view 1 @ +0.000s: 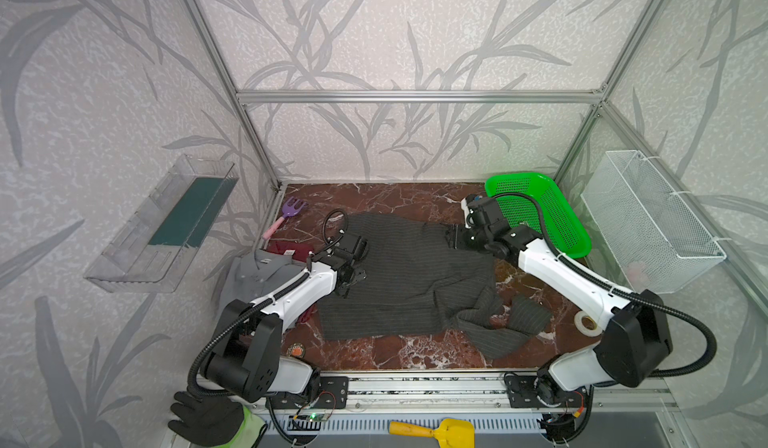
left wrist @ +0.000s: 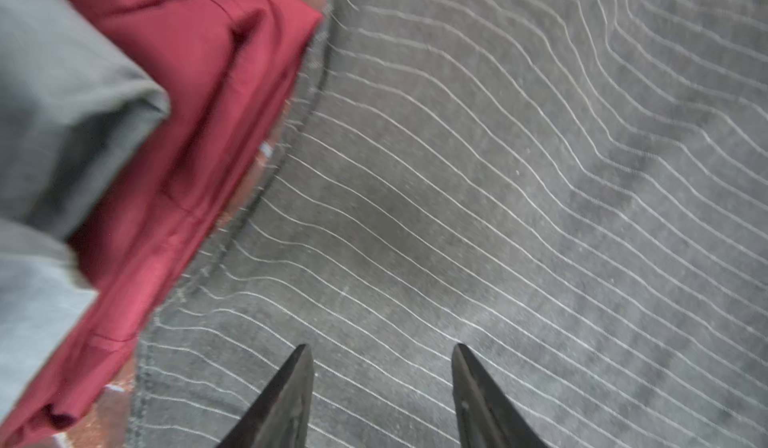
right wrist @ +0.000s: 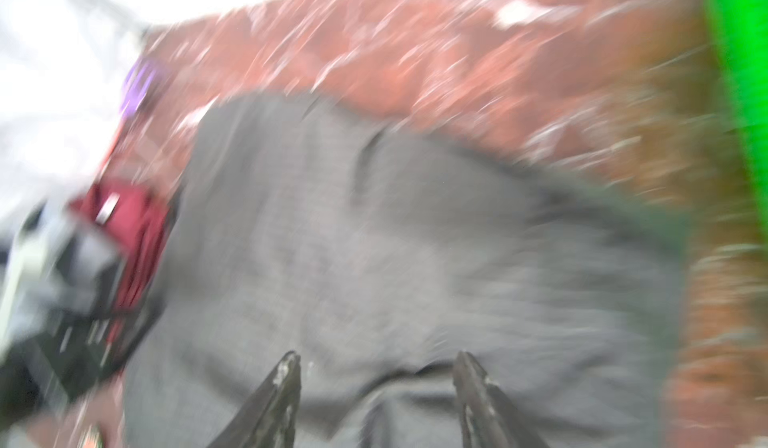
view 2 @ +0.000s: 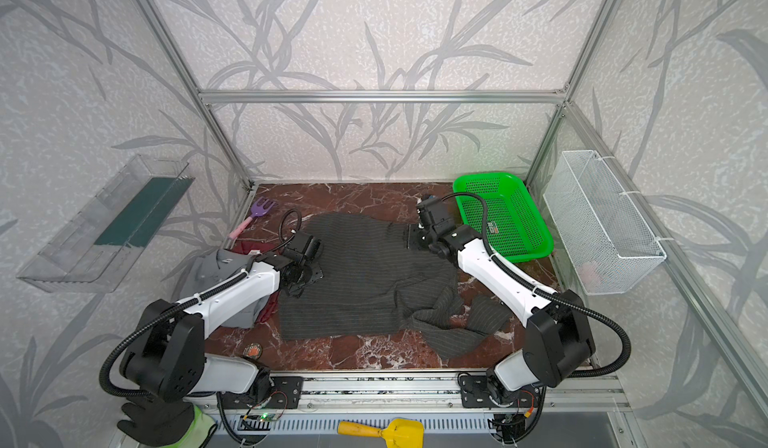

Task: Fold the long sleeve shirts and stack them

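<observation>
My right gripper is to grab the pinstriped shirt's far edge (view 1: 456, 224) (right wrist: 552, 177) next, near the shirt's corner towards the green basket.
A large dark pinstriped shirt (view 1: 415, 279) (view 2: 374, 275) lies spread across the middle of the marble table, one sleeve crumpled at its near right. A grey collared shirt (view 1: 249, 275) (left wrist: 62, 113) lies at the left on top of a dark red shirt (view 1: 291, 247) (left wrist: 199, 113). My left gripper (view 1: 352, 279) (left wrist: 380, 348) hovers open over the pinstriped shirt's (left wrist: 498, 175) left part, nothing between its fingers. My right gripper (view 1: 453, 237) (right wrist: 376, 358) is raised above the pinstriped shirt's right part, short of its far edge, jaws apart; its wrist view is motion-blurred.
A green basket (view 1: 552, 217) leans at the back right, a white mesh basket (view 1: 648, 225) hangs on the right wall, a clear bin (view 1: 166, 225) on the left wall. A tape roll (view 1: 587, 323), a purple toy fork (view 1: 289, 213), a black glove (view 1: 208, 421) and a yellow scoop (view 1: 440, 430) lie around.
</observation>
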